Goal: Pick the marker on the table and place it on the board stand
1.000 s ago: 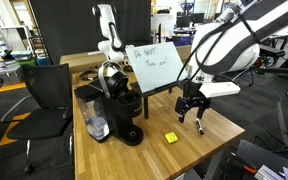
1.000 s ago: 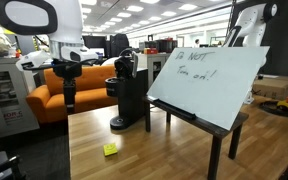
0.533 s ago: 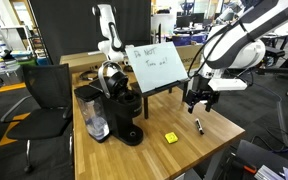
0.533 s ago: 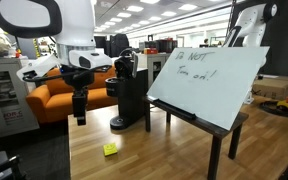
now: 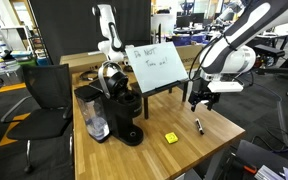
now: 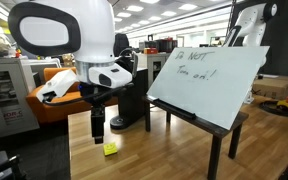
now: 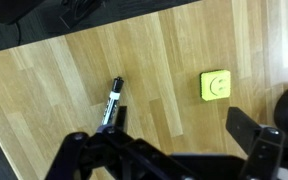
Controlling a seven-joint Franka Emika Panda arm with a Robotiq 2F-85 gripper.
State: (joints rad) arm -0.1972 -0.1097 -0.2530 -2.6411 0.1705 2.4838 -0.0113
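Observation:
Next, my gripper closes on the middle of the black marker's body (image 5: 198,127) (image 7: 109,112), just past the white band beside the marker's black end.
The black marker (image 5: 198,126) lies flat on the light-wood table (image 5: 154,150), near its front edge. It also shows in the wrist view (image 7: 111,103). My gripper (image 5: 199,97) hangs above the table just behind the marker, open and empty; it also shows in the other exterior view (image 6: 97,128). In the wrist view my jaws (image 7: 182,122) are spread, with the marker just left of them. The board stand (image 5: 156,68), a white board with black writing on a black easel, stands at the back of the table, and shows large in an exterior view (image 6: 206,80).
A small yellow square block (image 5: 170,138) lies on the table near the marker, and shows in the wrist view (image 7: 215,85) and an exterior view (image 6: 110,149). A black coffee machine (image 5: 124,115) stands on the table. An office chair (image 5: 46,100) is beside it.
My gripper has come down a little and shifted sideways, so it now hangs lower above the table. The marker and the yellow block have not moved.

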